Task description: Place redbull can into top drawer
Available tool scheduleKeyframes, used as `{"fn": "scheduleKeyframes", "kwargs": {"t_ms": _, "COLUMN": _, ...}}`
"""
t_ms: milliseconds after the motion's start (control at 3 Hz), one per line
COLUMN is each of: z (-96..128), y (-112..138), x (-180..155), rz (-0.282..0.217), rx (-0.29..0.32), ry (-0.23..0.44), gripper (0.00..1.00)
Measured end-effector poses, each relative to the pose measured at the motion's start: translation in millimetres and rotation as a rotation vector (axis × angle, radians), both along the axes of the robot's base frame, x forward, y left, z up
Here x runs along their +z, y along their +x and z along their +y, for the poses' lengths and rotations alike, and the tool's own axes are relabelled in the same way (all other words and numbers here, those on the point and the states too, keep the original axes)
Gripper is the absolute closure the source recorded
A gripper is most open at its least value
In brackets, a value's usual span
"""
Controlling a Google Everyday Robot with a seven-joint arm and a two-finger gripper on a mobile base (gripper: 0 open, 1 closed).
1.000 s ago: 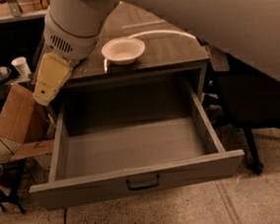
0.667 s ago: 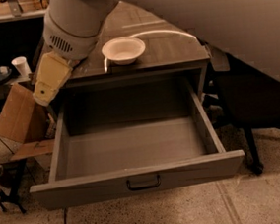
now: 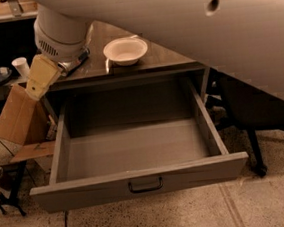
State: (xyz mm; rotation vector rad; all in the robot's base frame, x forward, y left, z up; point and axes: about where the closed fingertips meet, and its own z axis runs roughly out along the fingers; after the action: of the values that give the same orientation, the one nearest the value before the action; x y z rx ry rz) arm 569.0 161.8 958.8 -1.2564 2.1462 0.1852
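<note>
The body of the redbull can (image 3: 74, 63) on the tabletop, near the white bowl, is next for my gripper, which should go there and close on it.
The top drawer (image 3: 135, 151) is pulled fully out below the tabletop, and its grey inside is bare. Its small dark handle (image 3: 145, 185) sits at the middle of the front panel. My gripper (image 3: 40, 77) is the tan piece at the end of the white wrist. It hangs over the table's left front corner, above and left of the drawer. A slim silvery-dark object (image 3: 75, 64) pokes out from under the wrist on the tabletop. It may be the redbull can, but most of it is hidden.
A white bowl (image 3: 125, 51) stands on the tabletop (image 3: 162, 58) behind the drawer. My big white arm (image 3: 199, 29) crosses the top right. An open cardboard box (image 3: 17, 116) leans at the left. A white paper cup (image 3: 21, 66) stands on a side shelf. A chair base (image 3: 265, 139) stands at the right.
Almost nothing. My gripper has edged slightly to the left. The drawer and the bowl have not moved.
</note>
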Motion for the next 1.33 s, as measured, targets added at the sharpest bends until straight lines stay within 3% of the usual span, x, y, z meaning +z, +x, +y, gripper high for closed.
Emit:
{"fn": "scheduleKeyframes", "kwargs": {"t_ms": 333, "z": 7, "y": 44, "x": -16, "rz": -0.011, "rx": -0.120, "ry": -0.009, "gripper": 0.00}}
{"fn": "scheduleKeyframes", "kwargs": {"t_ms": 667, "z": 1, "y": 91, "x": -39, "rz": -0.019, "rx": -0.249, "ry": -0.004, "gripper": 0.00}}
{"fn": "scheduleKeyframes", "kwargs": {"t_ms": 1000, "z": -1, "y": 127, "x": -57, "rz": -0.038, "rx": -0.341, "ry": 0.033, "gripper": 0.00}}
{"fn": "scheduleKeyframes", "kwargs": {"t_ms": 1333, "z": 19, "y": 161, "x": -69, "rz": -0.087, "rx": -0.396, "ry": 0.090, "gripper": 0.00}}
